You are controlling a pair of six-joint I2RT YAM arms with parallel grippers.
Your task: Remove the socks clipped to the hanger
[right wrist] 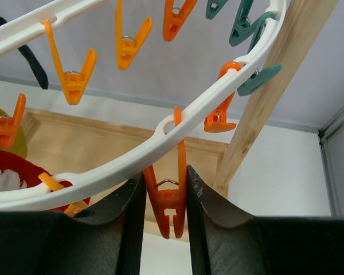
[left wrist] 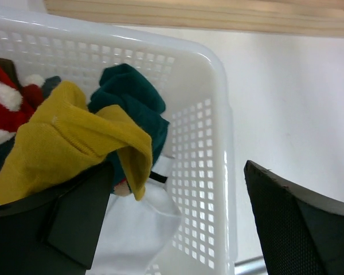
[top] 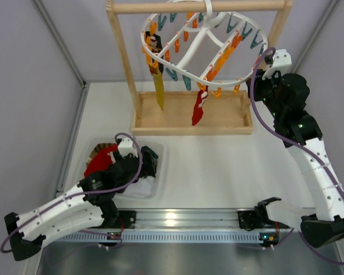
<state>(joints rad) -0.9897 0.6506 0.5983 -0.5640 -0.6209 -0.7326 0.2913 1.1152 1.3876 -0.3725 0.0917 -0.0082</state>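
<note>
The red sock hangs from the white hanger, and my left gripper should go to it next and close on the sock's lower end (top: 196, 120).
The white hanger (top: 247, 27) hangs from the wooden rack's top bar. A mustard sock (top: 159, 93), a red sock (top: 198, 112) and a dark sock (top: 154, 47) are still clipped to it. My right gripper (top: 254, 78) is raised at the ring's right edge. In the right wrist view it (right wrist: 165, 186) is shut on an orange clip (right wrist: 167, 200) under the ring (right wrist: 126, 157), and the red sock (right wrist: 8, 169) shows at the left. My left gripper (left wrist: 175, 175) is open over the white basket (left wrist: 202, 143), which holds mustard (left wrist: 63, 143), teal (left wrist: 129, 94) and red (left wrist: 3, 100) socks.
The light wooden rack (top: 125, 63) stands on its tray base (top: 223, 123) at the back; its right post (right wrist: 266, 103) is close beside my right gripper. The basket (top: 155, 192) sits front left. A metal rail (top: 183, 219) runs along the near edge. Grey walls enclose the table.
</note>
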